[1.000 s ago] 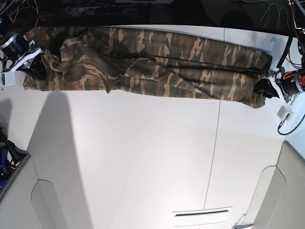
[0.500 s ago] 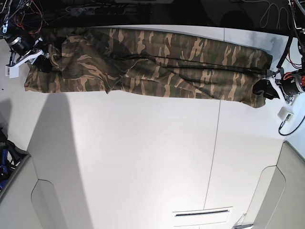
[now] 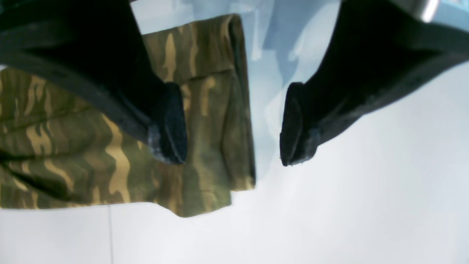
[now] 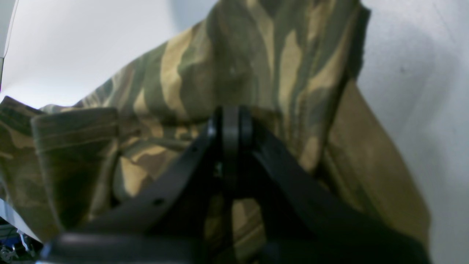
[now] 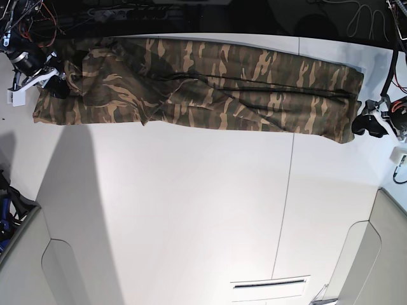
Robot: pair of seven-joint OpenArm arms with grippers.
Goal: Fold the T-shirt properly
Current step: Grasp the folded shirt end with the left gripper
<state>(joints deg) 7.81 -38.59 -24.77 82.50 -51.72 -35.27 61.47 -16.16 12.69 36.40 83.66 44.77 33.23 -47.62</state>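
My left gripper is to close on the middle of the T-shirt's short edge (image 5: 356, 104) (image 3: 238, 99), at the end of the T-shirt opposite my right gripper.
The camouflage T-shirt (image 5: 210, 82) lies stretched in a long folded band along the far side of the white table (image 5: 191, 210). My right gripper (image 5: 57, 86) is at the band's left end. In the right wrist view it (image 4: 231, 121) is shut on a bunch of the cloth (image 4: 256, 55). My left gripper (image 5: 369, 124) is just off the band's right end, apart from it. In the left wrist view it (image 3: 232, 124) is open, with one finger (image 3: 168, 124) over the shirt's corner (image 3: 73, 139) and the other finger (image 3: 296, 124) over bare table. Collar and label are hidden.
A seam (image 5: 286, 197) runs front to back across the table. A narrow slot (image 5: 270, 284) lies near the front edge. Grey panels (image 5: 25, 267) stand at both front corners. Cables (image 5: 38, 13) hang behind the table's far edge.
My left gripper has let go of the shirt's right end and drawn back to the right. My right gripper has moved toward the far edge with the cloth in it.
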